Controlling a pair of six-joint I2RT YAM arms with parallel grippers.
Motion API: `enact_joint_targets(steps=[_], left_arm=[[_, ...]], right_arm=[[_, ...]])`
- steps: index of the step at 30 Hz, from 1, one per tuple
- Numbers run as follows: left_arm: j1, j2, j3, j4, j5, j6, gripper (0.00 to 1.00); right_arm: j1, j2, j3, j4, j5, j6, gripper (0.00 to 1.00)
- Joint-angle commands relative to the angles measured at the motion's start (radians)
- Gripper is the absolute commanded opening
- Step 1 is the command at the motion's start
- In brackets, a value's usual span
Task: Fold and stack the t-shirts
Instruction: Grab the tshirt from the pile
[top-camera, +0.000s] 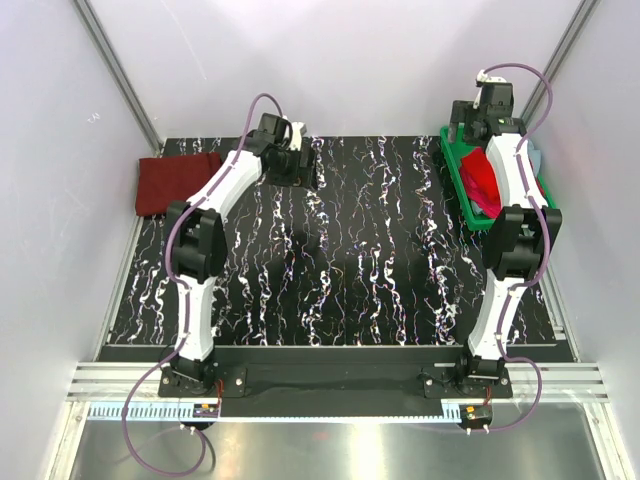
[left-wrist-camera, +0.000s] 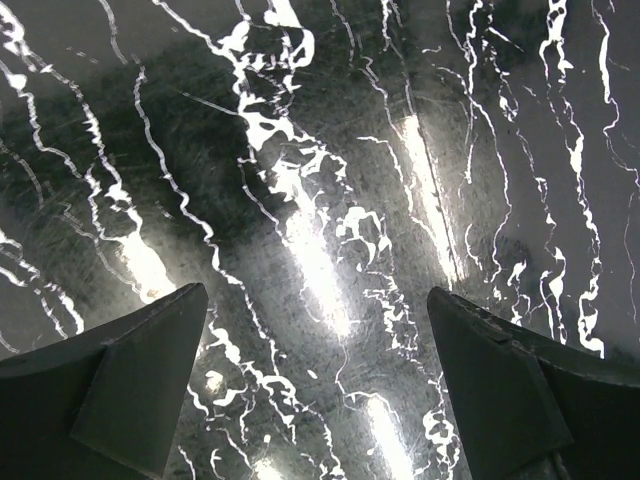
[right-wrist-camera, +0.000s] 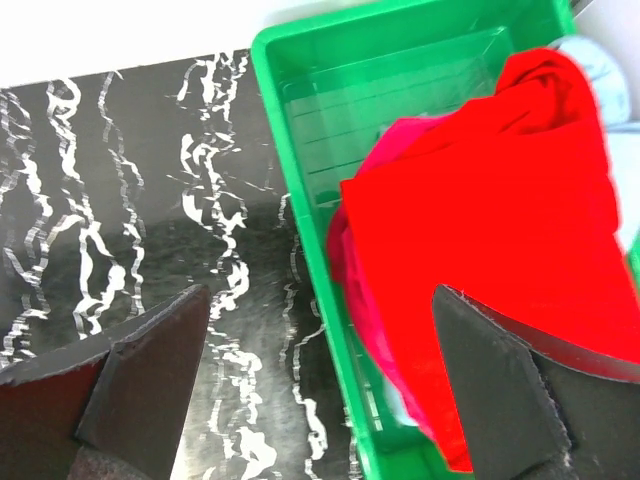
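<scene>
My right gripper will close on the middle (top-camera: 489, 169) (right-wrist-camera: 514, 298) of the bright red t-shirt, since that shirt lies on top in the green tray.
A folded dark maroon t-shirt (top-camera: 175, 182) lies at the table's far left. A bright red t-shirt (top-camera: 482, 178) lies bunched in the green tray (top-camera: 452, 160), on top of a magenta-pink one (right-wrist-camera: 355, 290). A pale grey-blue t-shirt (top-camera: 537, 158) shows at the tray's right side. My left gripper (top-camera: 308, 170) is open and empty over bare table, to the right of the maroon shirt; the left wrist view shows it (left-wrist-camera: 318, 380) with nothing between the fingers. My right gripper (top-camera: 466, 126) is open and empty above the tray's left rim (right-wrist-camera: 300, 190), next to the red shirt (right-wrist-camera: 480, 250).
The black marbled table (top-camera: 340, 260) is framed by white walls on three sides. The tray stands at the far right corner. The pale grey-blue shirt (right-wrist-camera: 600, 75) reaches the tray's right rim.
</scene>
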Motion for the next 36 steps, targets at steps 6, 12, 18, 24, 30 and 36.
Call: enact_joint_targets(steps=[6,12,18,24,30,36], left_arm=[[-0.040,0.032,0.077,0.015,-0.024,0.015,0.99],[-0.040,0.030,0.069,0.009,-0.029,0.015,0.99],[-0.017,0.021,0.058,0.009,-0.006,0.009,0.99],[-0.017,0.006,0.029,0.015,-0.022,0.012,0.99],[-0.018,0.007,0.031,0.015,-0.035,0.015,0.99],[-0.021,0.003,0.035,0.010,-0.039,0.019,0.99]], right_arm=[[-0.001,0.017,0.014,-0.015,0.017,-0.233,1.00],[-0.021,0.070,0.029,-0.017,0.046,-0.222,1.00],[-0.067,0.118,0.026,-0.015,0.063,-0.224,1.00],[-0.130,0.135,0.004,0.017,0.120,-0.251,0.98],[-0.157,0.153,-0.013,0.020,0.132,-0.282,0.91],[-0.160,0.155,-0.026,0.019,0.119,-0.284,0.40]])
